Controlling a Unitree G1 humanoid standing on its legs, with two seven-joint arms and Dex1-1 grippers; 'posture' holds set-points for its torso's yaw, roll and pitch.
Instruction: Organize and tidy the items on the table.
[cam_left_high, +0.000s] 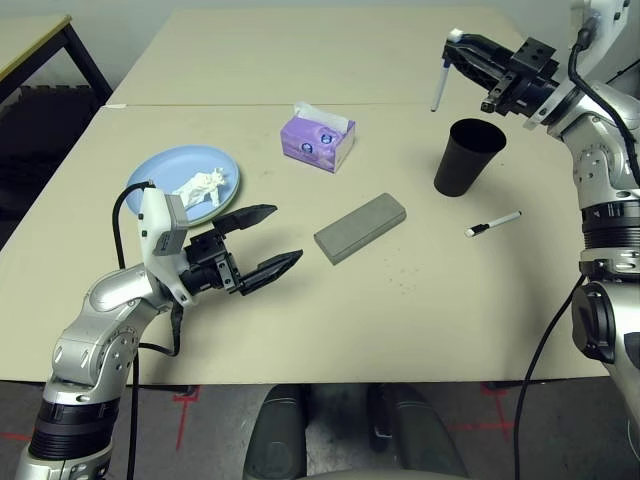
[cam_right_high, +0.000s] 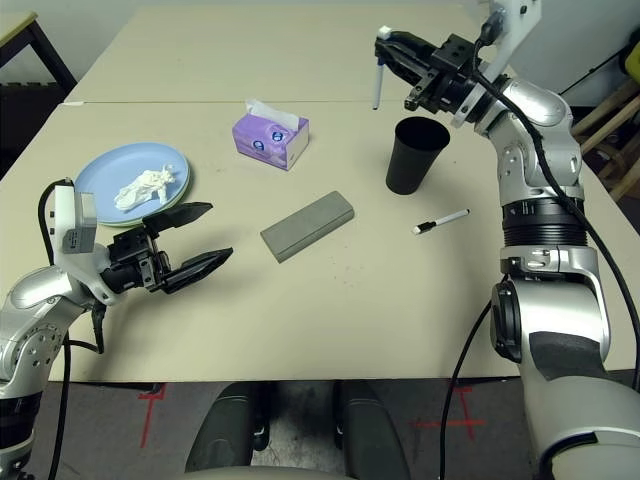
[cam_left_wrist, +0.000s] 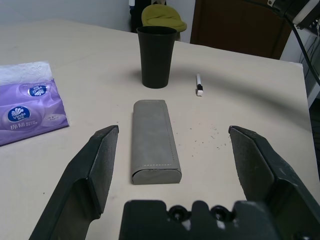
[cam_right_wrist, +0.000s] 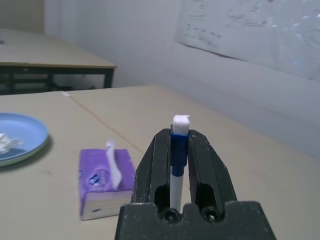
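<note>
The robot's right gripper needs to release the white marker with the blue band, now hanging above and behind the cup, inside the black cup (cam_left_high: 480, 143).
My right gripper (cam_left_high: 456, 44) is shut on a white marker (cam_left_high: 440, 82) with a blue band, which hangs tip-down in the air above and just behind the black cup (cam_left_high: 467, 157). A second white marker (cam_left_high: 493, 224) lies on the table (cam_left_high: 420, 320) in front of the cup. My left gripper (cam_left_high: 286, 235) hovers open over the table's front left, pointing at the grey glasses case (cam_left_wrist: 152, 140), a short way off. Behind it sits the blue plate (cam_left_high: 165, 170) with the crumpled white tissue (cam_left_high: 202, 185) on it. The purple tissue box (cam_left_high: 318, 138) stands mid-table.
A smaller tan table with black legs (cam_left_high: 35, 40) stands at the far left. A seam line (cam_left_high: 220, 104) crosses the tabletop behind the tissue box. A cable (cam_left_high: 545, 340) hangs along my right arm past the table's front right edge.
</note>
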